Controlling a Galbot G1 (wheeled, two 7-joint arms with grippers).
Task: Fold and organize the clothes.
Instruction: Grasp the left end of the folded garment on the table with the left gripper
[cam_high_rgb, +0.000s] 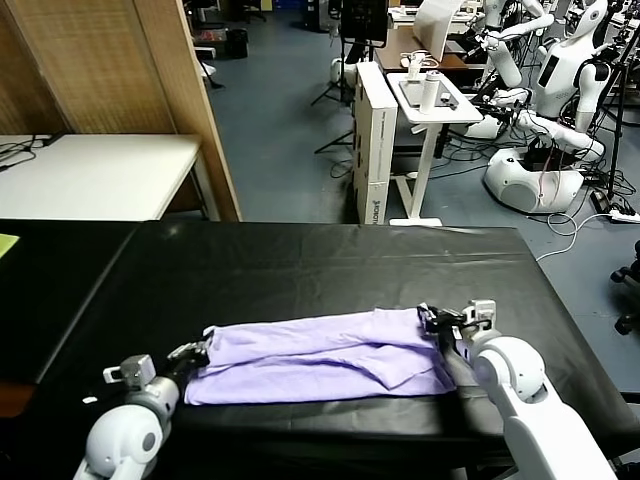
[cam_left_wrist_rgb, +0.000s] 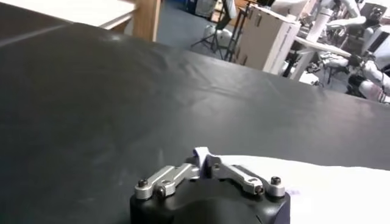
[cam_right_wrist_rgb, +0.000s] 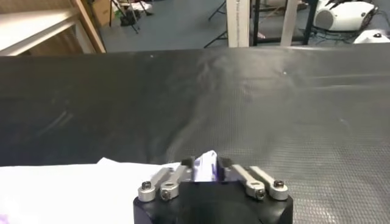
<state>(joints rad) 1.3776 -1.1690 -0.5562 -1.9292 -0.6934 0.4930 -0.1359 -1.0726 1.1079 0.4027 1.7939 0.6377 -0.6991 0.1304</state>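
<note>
My left gripper should open, as it pinches the far corner of the piece of cloth's end, and take the middle of that end (cam_high_rgb: 200, 367) before folding the piece of cloth over.
The clothes, a light lavender T-shirt (cam_high_rgb: 330, 357), lie folded into a long band across the near part of the black table (cam_high_rgb: 300, 270). At the band's left end my left gripper (cam_high_rgb: 203, 349) is shut on a pinch of the fabric (cam_left_wrist_rgb: 202, 157). My right gripper (cam_high_rgb: 432, 320) is shut on the far right corner of the shirt, and a peak of lavender cloth (cam_right_wrist_rgb: 206, 165) stands up between its fingers. Both grips sit low, at table height. The printed graphic is hidden.
The black cloth-covered table reaches well beyond the shirt toward its far edge (cam_high_rgb: 330, 226). A white table (cam_high_rgb: 100, 175) and a wooden panel (cam_high_rgb: 190, 100) stand at the far left. Other robots (cam_high_rgb: 560, 80) and a white stand (cam_high_rgb: 430, 110) are on the floor behind.
</note>
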